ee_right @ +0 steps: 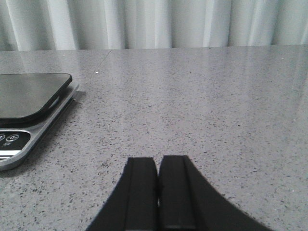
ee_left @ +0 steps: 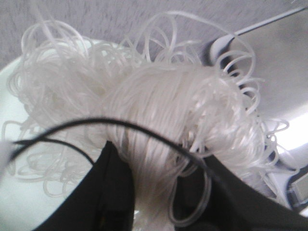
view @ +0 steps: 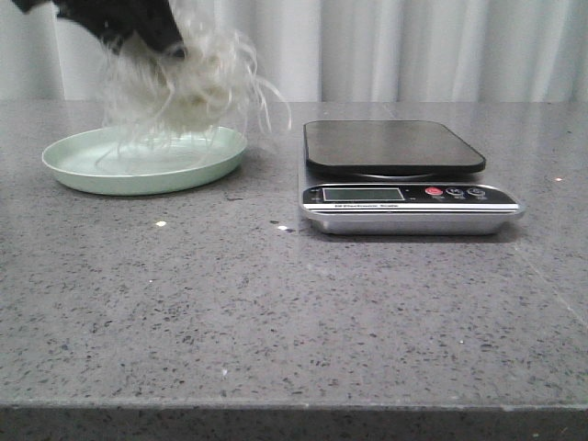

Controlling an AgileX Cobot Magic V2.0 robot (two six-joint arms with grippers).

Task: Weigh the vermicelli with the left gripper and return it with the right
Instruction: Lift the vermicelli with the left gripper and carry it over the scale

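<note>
I will release the vermicelli from my left gripper on the middle of the scale's black platform point(view: 404, 140).
The vermicelli point(view: 188, 87), a fluffy ball of thin white strands, hangs just above the pale green plate point(view: 92, 165) at the left; a few strands still trail down to the plate. My left gripper point(view: 152, 37) is shut on the vermicelli from above. In the left wrist view the black fingers point(ee_left: 113, 192) clamp a bundle of strands point(ee_left: 163, 110), with the plate point(ee_left: 12, 96) below. The scale point(view: 404, 197), with its black platform point(view: 393, 145), stands right of the plate. My right gripper point(ee_right: 158, 161) is shut and empty, low over the table right of the scale point(ee_right: 24, 125).
The grey speckled table point(view: 276, 312) stretches to the front edge. White curtains point(view: 413, 46) hang behind. A thin black cable point(ee_left: 144, 130) crosses the left wrist view in front of the strands.
</note>
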